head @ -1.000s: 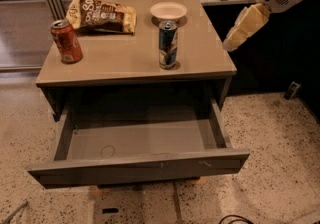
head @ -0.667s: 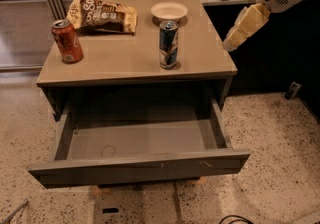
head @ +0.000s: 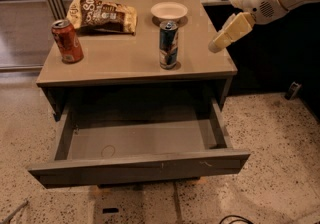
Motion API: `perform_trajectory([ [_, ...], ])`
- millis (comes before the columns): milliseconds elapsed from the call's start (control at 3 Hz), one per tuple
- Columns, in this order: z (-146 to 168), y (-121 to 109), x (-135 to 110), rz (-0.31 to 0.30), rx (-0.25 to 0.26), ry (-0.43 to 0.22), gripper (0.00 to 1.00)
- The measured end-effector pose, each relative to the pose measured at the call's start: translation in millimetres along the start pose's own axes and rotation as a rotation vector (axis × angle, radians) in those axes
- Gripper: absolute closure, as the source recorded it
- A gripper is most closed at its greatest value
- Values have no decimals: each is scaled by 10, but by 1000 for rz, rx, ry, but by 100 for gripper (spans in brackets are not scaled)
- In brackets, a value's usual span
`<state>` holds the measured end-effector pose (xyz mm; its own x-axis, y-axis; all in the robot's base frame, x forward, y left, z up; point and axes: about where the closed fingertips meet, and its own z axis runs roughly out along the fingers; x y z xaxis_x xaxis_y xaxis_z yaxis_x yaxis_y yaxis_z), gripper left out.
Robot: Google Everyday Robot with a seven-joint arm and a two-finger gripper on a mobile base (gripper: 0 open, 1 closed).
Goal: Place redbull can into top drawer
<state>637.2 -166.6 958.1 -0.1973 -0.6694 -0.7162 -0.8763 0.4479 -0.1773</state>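
Observation:
The redbull can is in front of the white bowl. Next, my gripper will go to the upper part of the redbull can (head: pixel 169 33) and close there.
The redbull can (head: pixel 168 45), tall, slim, blue and silver, stands upright on the cabinet top (head: pixel 120 58), right of its middle. The top drawer (head: pixel 140 165) is pulled out below, and its inside is bare. My gripper (head: pixel 220 43) hangs over the right edge of the cabinet top, to the right of the can and apart from it. It holds nothing.
A red soda can (head: pixel 67 41) stands at the left of the cabinet top. A bag of chips (head: pixel 102 15) lies at the back left. A white bowl (head: pixel 169 10) sits just behind the redbull can. Speckled floor surrounds the cabinet.
The gripper has moved slightly left, toward the can. The can, the drawer and the other objects have not moved.

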Motion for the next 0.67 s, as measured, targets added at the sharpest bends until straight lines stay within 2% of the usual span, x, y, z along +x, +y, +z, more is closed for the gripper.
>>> perform_trajectory([
  [333,279,35,-263,-12,-57,-99,0],
  [667,537,82,-488,-45,-103,-148,0],
])
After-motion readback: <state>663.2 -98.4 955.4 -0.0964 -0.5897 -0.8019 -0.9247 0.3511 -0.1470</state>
